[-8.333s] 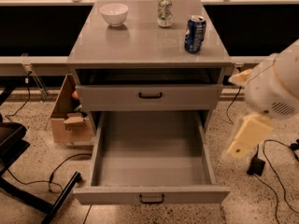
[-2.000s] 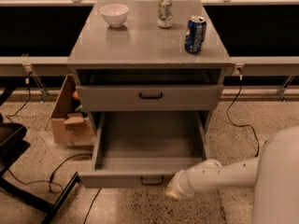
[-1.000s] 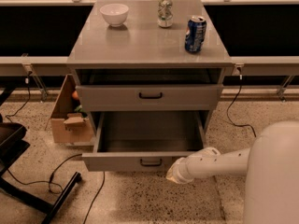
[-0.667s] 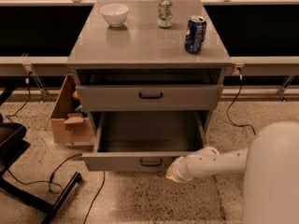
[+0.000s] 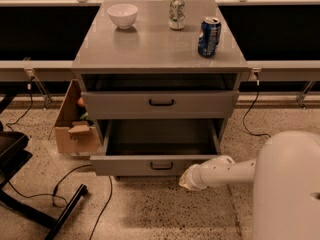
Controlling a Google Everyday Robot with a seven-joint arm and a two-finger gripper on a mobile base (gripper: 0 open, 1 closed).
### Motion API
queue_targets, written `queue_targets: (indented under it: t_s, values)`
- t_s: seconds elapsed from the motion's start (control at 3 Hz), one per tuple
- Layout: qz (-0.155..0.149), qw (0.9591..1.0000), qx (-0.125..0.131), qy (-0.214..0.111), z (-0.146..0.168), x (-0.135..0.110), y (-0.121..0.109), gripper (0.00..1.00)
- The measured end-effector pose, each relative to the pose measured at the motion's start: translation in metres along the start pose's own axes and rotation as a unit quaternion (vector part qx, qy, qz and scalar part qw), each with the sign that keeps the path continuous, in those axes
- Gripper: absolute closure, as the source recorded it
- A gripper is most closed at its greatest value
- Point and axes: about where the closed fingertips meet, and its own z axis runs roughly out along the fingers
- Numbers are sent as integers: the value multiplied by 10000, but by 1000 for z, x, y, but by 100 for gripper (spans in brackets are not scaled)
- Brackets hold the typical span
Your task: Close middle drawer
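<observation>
The middle drawer, now pulled partly out, will sit pushed in, under the uppermost drawer's front [image 5: 153, 146], when my gripper lets go of it.
The grey cabinet [image 5: 160, 49] has its middle drawer [image 5: 160, 143] pulled partly out, showing an empty grey tray. Its flat grey front [image 5: 125, 165] carries a small black bar handle [image 5: 161, 165]. The uppermost drawer [image 5: 160, 104], with a taller front, sits above it and is nearly in. The lowest drawer is hidden below the open one. My gripper [image 5: 186, 179] is at the end of the white arm [image 5: 227, 171], low on the floor side, against the right lower part of the middle drawer's front.
On the cabinet top stand a white bowl [image 5: 122, 15], a silver can [image 5: 176, 12] and a blue can [image 5: 209, 36]. A cardboard box [image 5: 75, 129] sits at the cabinet's left. Cables [image 5: 75, 184] and a black chair base [image 5: 30, 204] lie on the floor at left.
The middle drawer has slid back into the cabinet, from fully out to partly out. My arm came round to its front and moved towards the cabinet with it.
</observation>
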Motion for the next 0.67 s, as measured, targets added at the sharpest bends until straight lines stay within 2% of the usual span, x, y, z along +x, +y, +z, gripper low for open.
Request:
queue_targets:
  t_s: [0.33,0.67]
  values:
    - [-42,9992,380,89,7,14,-53,100]
    - [-42,9992,380,89,7,14,-52,100]
